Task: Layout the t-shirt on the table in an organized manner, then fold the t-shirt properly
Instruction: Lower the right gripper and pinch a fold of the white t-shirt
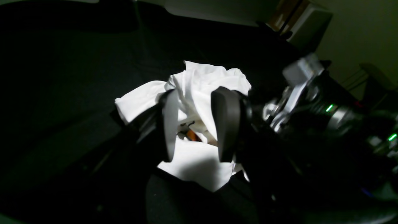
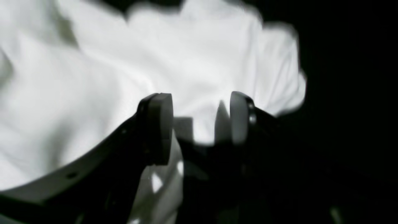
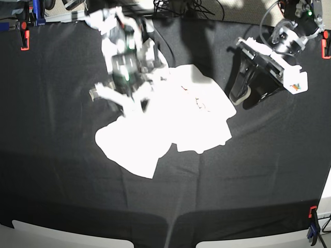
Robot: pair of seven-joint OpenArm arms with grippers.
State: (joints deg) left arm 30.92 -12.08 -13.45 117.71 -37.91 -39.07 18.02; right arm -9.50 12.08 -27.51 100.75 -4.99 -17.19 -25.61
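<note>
Next, my left gripper closes on the raised fold (image 3: 195,112) (image 1: 199,110) that sits next to the small orange and dark print marks on the white t-shirt.
The white t-shirt (image 3: 176,124) lies crumpled in a heap on the black-clothed table (image 3: 62,155). A little of its print shows as small orange and dark marks (image 1: 191,135). My left gripper (image 3: 240,95) sits high just off the heap's right edge. In the left wrist view the left gripper (image 1: 197,124) is open, and the t-shirt (image 1: 202,84) shows beyond the gap. My right gripper (image 3: 133,101) hangs blurred over the heap's upper left part. In the right wrist view the right gripper (image 2: 199,118) has its fingers apart above the t-shirt (image 2: 155,62), with nothing clearly pinched.
Red clamps (image 3: 24,39) (image 3: 325,46) (image 3: 312,213) grip the table's edges, and cables lie along the far edge. The other arm's body with green lights (image 1: 329,109) fills the right of the left wrist view. Bare black cloth (image 3: 258,170) lies in front of the heap.
</note>
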